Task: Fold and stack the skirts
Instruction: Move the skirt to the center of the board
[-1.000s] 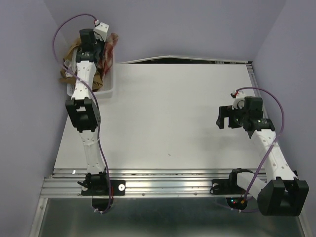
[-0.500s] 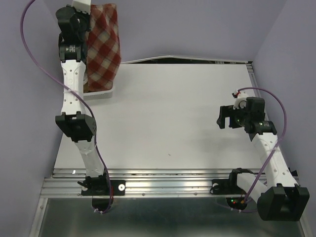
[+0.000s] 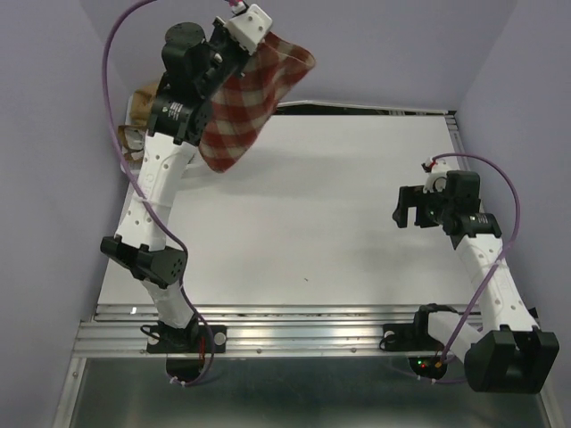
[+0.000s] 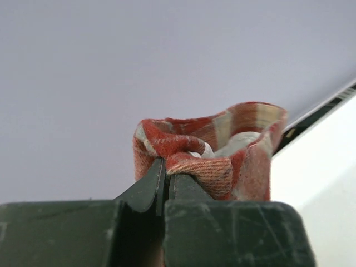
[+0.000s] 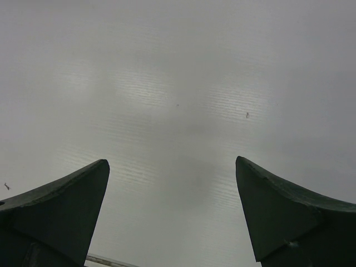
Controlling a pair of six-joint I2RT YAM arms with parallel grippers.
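Note:
Next, my left gripper lets go of the red-and-cream plaid skirt on the bare middle of the white table (image 3: 314,212).
My left gripper (image 3: 268,37) is raised high over the table's back left and is shut on the red-and-cream plaid skirt (image 3: 245,102), which hangs down from it in the air. In the left wrist view the jaws are pinched on a bunched fold of the plaid skirt (image 4: 222,150), gripper (image 4: 166,172). Tan-brown skirts (image 3: 136,111) show partly behind the left arm at the far left. My right gripper (image 3: 403,209) is open and empty above the table's right side; its wrist view shows spread fingers (image 5: 72,206) over bare table, gripper (image 5: 172,172).
The white table (image 3: 312,214) has a metal rail along its near edge (image 3: 294,312) and a raised lip on the right (image 3: 457,134). Purple walls close in the back and sides. The white tray is hidden behind the left arm.
My left gripper has lifted the plaid skirt out of the tray at the back left and swung it right, towards the table's middle. The right arm has barely moved.

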